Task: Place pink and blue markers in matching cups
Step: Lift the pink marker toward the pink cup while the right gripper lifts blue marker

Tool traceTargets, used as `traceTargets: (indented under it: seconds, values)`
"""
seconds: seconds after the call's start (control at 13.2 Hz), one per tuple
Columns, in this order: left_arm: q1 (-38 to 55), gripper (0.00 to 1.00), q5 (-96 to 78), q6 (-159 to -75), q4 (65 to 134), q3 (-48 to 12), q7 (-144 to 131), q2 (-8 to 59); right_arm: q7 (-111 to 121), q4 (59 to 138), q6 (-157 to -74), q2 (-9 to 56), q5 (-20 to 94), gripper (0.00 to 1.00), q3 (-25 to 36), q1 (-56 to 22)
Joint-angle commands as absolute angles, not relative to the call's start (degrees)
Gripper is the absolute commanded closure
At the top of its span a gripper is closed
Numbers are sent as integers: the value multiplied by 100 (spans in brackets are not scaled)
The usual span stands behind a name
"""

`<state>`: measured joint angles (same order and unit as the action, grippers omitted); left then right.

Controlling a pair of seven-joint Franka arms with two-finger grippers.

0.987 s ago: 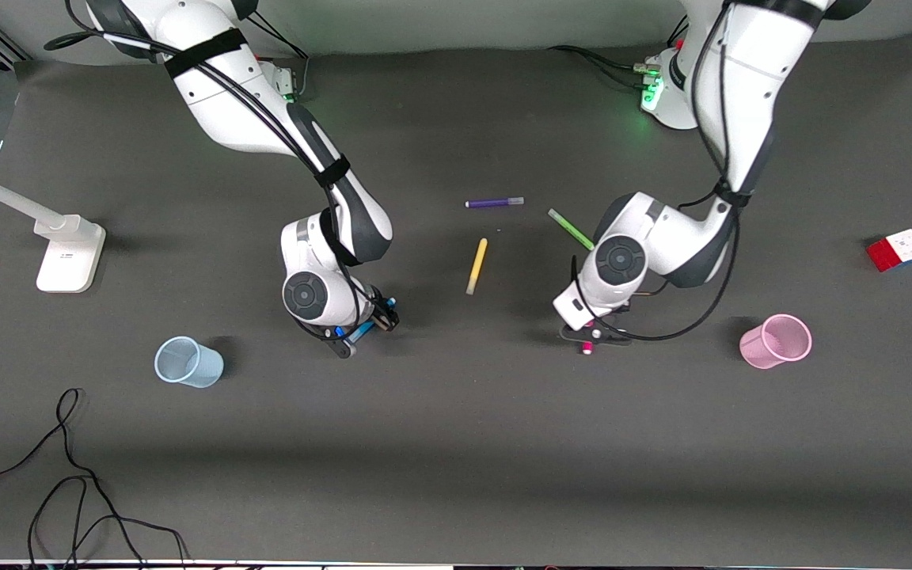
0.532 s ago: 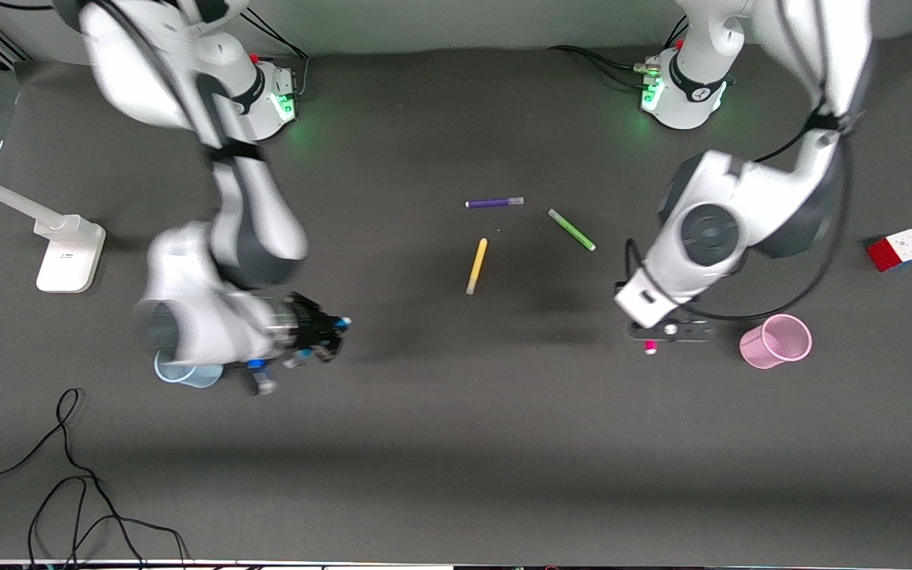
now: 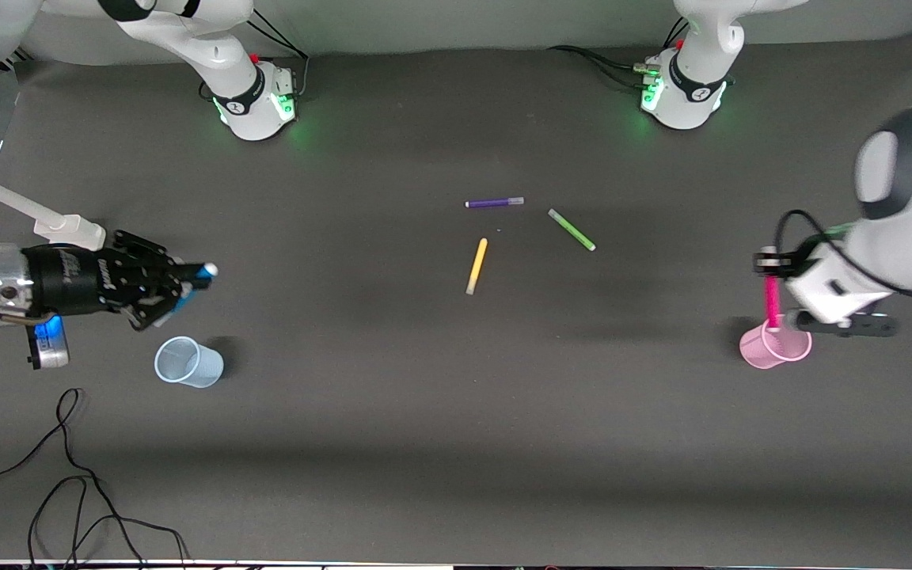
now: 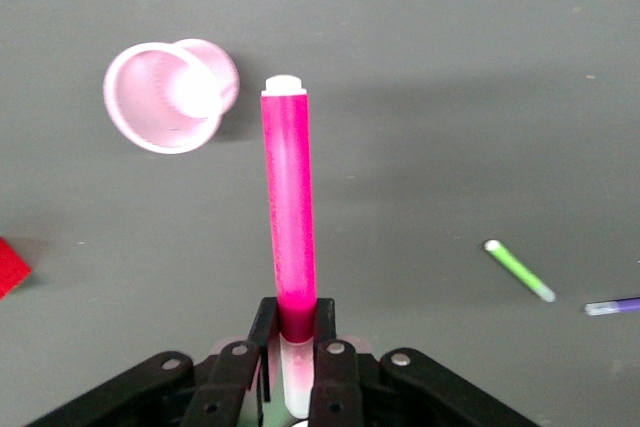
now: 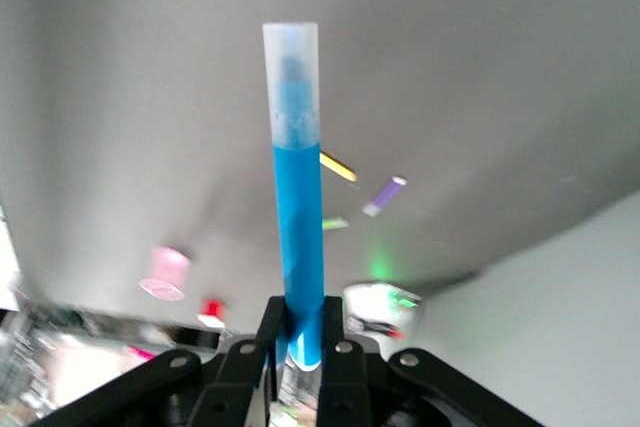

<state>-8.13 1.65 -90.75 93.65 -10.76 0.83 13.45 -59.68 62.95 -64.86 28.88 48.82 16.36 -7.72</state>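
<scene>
Next, my left gripper lets go of the pink marker inside the pale pink cup (image 3: 777,343) (image 4: 166,97), with the marker's pale-capped end leaning on the cup's rim.
My left gripper (image 3: 767,267) is shut on the pale cap end of the pink marker (image 3: 772,299). The marker's free end hangs just over the rim of the pale pink cup (image 3: 777,347). In the left wrist view the gripper (image 4: 298,322) holds the pink marker (image 4: 288,207), whose tip lies beside the pink cup's (image 4: 165,97) opening. My right gripper (image 3: 185,279) is shut on the blue marker (image 3: 204,272) and holds it tilted, high above the table. The right wrist view shows the gripper (image 5: 300,332) clamped on the blue marker (image 5: 298,217).
A purple marker (image 3: 494,203), a green marker (image 3: 571,229) and a yellow marker (image 3: 476,265) lie mid-table. A white stand (image 3: 68,229) sits at the right arm's end. Black cables (image 3: 68,475) lie near the front edge. A red block's corner (image 4: 8,267) shows near the pink cup.
Both arms swung outward from mid-table, each with its marker. The right gripper moved toward the blue cup and turned level. The left gripper carried the pink marker over the pink cup.
</scene>
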Motion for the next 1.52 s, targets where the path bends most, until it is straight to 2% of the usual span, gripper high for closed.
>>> traceTargets:
  seconds: [0.0,0.3,0.53,0.99,1.44]
  values:
    - [-1264,100,202,-8973,9202,-1134,544,1450,-3901,6923,-5715,3014,5309,100,1573,-168]
    - [-1415,100,694,-8912,9133,-1134,554,1678,-3350,7110,-5765,3523,4808,100,1573,-54]
    - [-1415,100,799,-8160,8353,-1099,536,2379,-2201,7102,-5757,3875,4650,100,1573,271]
    - [-1284,100,1309,-6918,7208,-1099,527,3768,-2135,7119,-5774,4236,4465,100,1582,632]
    - [-1204,100,1468,-7013,7084,-1099,545,4412,-2188,7137,-5888,4333,4517,100,1652,869]
